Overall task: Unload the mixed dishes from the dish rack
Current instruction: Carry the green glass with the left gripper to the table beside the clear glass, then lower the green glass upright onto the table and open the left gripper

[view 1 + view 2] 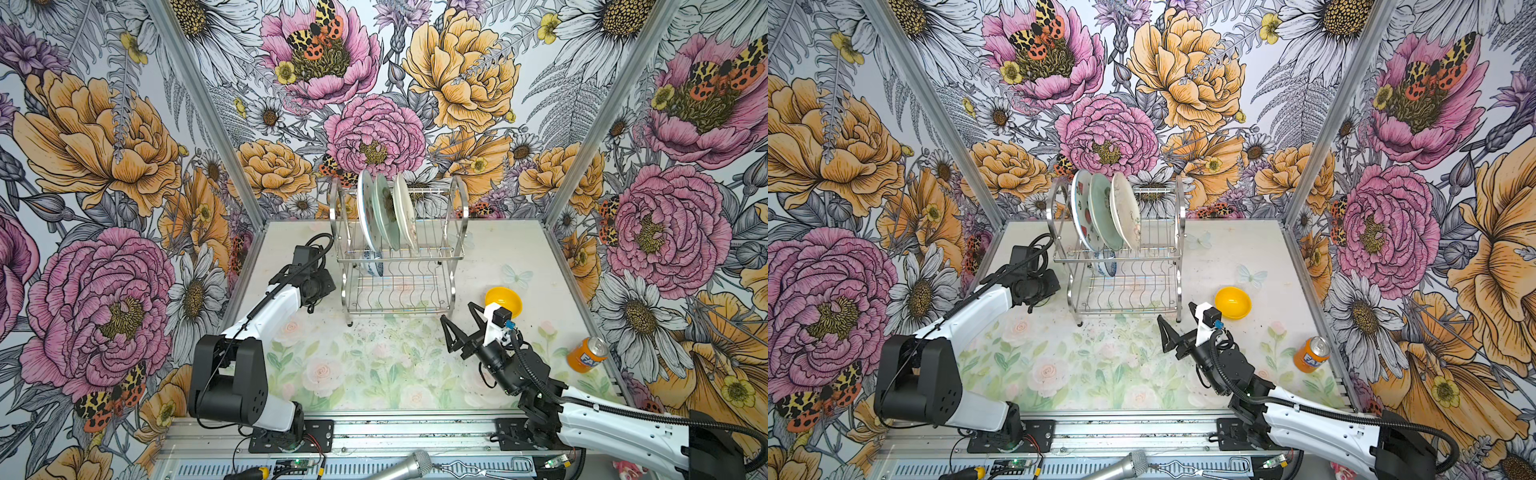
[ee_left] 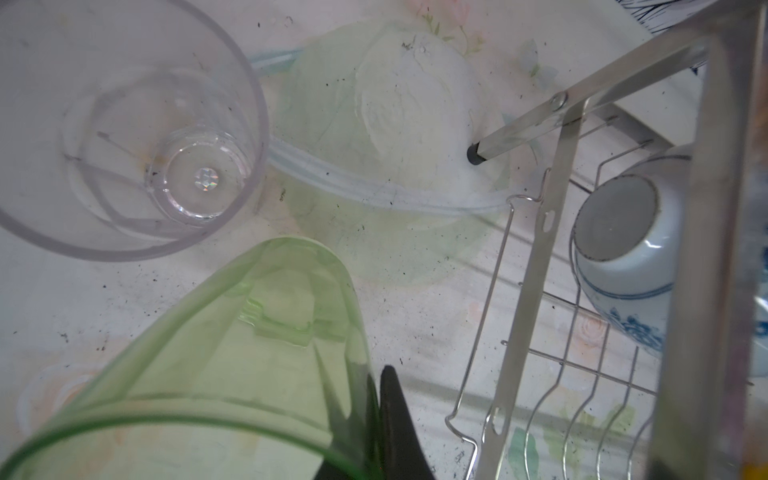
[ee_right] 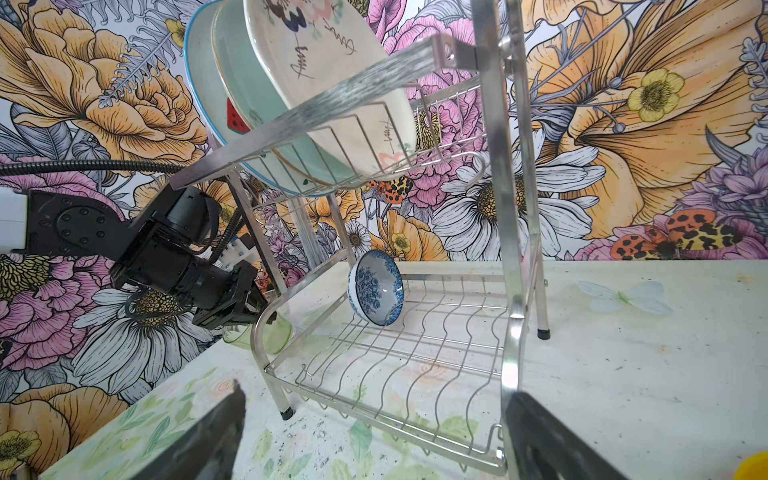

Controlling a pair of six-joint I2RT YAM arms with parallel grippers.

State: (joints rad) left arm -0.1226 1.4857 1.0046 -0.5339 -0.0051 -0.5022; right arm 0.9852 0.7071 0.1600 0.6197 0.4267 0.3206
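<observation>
Next, my left gripper lets go of the green tumbler upright on the table (image 1: 324, 280) (image 2: 345, 185) between the clear glass and the dish rack.
The dish rack (image 1: 401, 257) (image 1: 1121, 251) stands at the back of the table. Its upper tier holds three plates on edge: watermelon-print (image 1: 368, 212), pale green (image 1: 385, 216), cream (image 1: 405, 212). A blue-and-white bowl (image 1: 372, 266) (image 2: 623, 266) (image 3: 376, 286) leans in the lower tier. Just left of the rack, my left gripper (image 2: 374, 382) (image 3: 253, 307) is shut on the rim of the tilted green tumbler (image 2: 232, 340) (image 3: 257, 334). The clear glass (image 2: 124, 124) stands upright beside it. My right gripper (image 1: 457, 313) (image 1: 1176, 312) (image 3: 374, 399) is open in front of the rack, holding nothing. The yellow bowl (image 1: 503, 301) (image 1: 1233, 302) sits on the table behind it.
An orange soda can (image 1: 587, 353) (image 1: 1311, 354) stands near the table's right edge. A microphone (image 1: 405, 465) and a wire tool lie on the rail in front. Patterned walls close in the table on three sides. In both top views the left wrist hides the tumbler and glass.
</observation>
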